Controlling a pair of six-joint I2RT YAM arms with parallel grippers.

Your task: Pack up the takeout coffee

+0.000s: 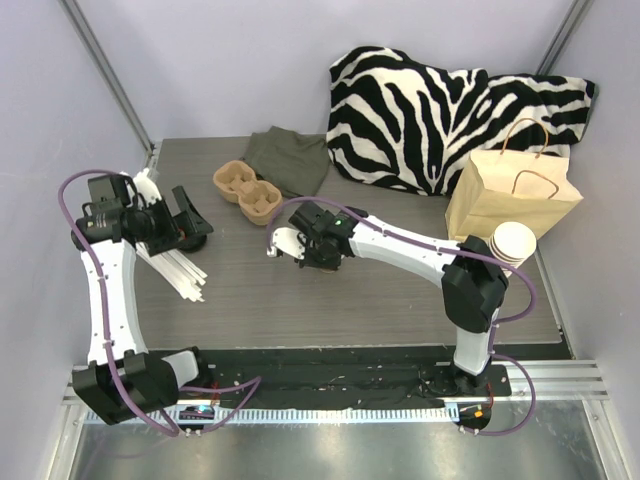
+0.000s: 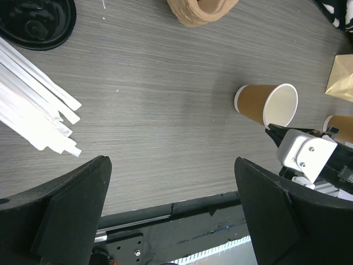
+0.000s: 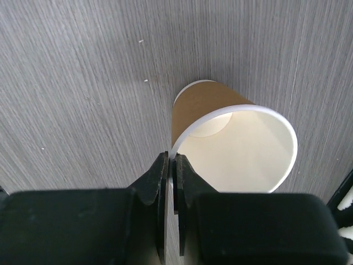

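Observation:
The rim of the loose black lid [image 1: 194,247] [image 2: 39,47] beside the white paper-wrapped sticks is the next spot for my left gripper to go to and close on.
The takeout coffee is a lidless brown paper cup [image 3: 207,105] with a white inside. It is upright on the wood table, and also shows in the left wrist view [image 2: 259,102]. My right gripper [image 3: 172,160] is shut on the cup's white rim, one finger inside and one outside. In the top view that gripper [image 1: 297,247] is at the table's middle and hides the cup. My left gripper [image 2: 171,193] is open and empty, at the left of the table [image 1: 188,225]. A loose black lid [image 2: 33,22] lies beside it.
White paper-wrapped sticks [image 1: 175,268] lie at the left. A pulp cup carrier [image 1: 245,188] and a green cloth [image 1: 288,158] are at the back. A kraft paper bag [image 1: 510,190] and a stack of cups [image 1: 513,245] stand at the right, before a zebra-striped cloth [image 1: 430,110].

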